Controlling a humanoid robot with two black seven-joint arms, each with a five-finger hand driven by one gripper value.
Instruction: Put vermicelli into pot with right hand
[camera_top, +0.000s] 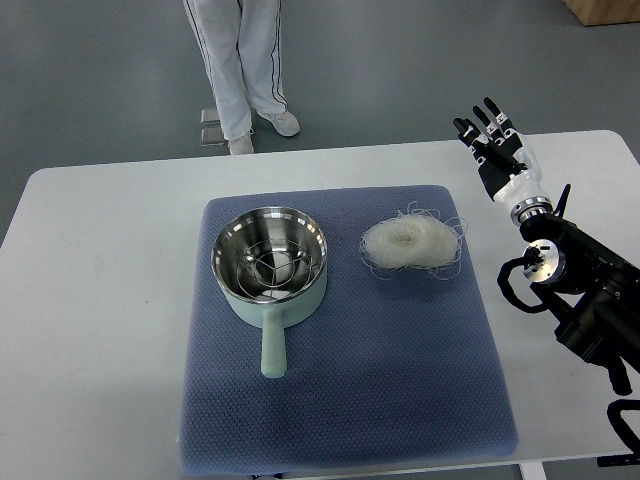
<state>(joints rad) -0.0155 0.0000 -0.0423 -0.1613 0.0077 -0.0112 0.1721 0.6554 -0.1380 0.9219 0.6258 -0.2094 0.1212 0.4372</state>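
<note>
I move my right gripper to the vermicelli next and close it on the vermicelli's end (431, 241) away from the pot.
A pale bundle of vermicelli (408, 243) lies on the blue mat (340, 390), just right of the pot. The pot (270, 262) is light green outside and shiny steel inside, with its handle pointing toward me. A wire rack sits in it. My right hand (495, 145) hovers over the white table to the upper right of the vermicelli, well apart from it. Its fingers are spread and hold nothing. The black arm behind it comes in from the right edge.
The white table (100, 300) carries the mat in its middle. A person's legs (245, 70) in white trousers stand beyond the far table edge, at the upper left.
</note>
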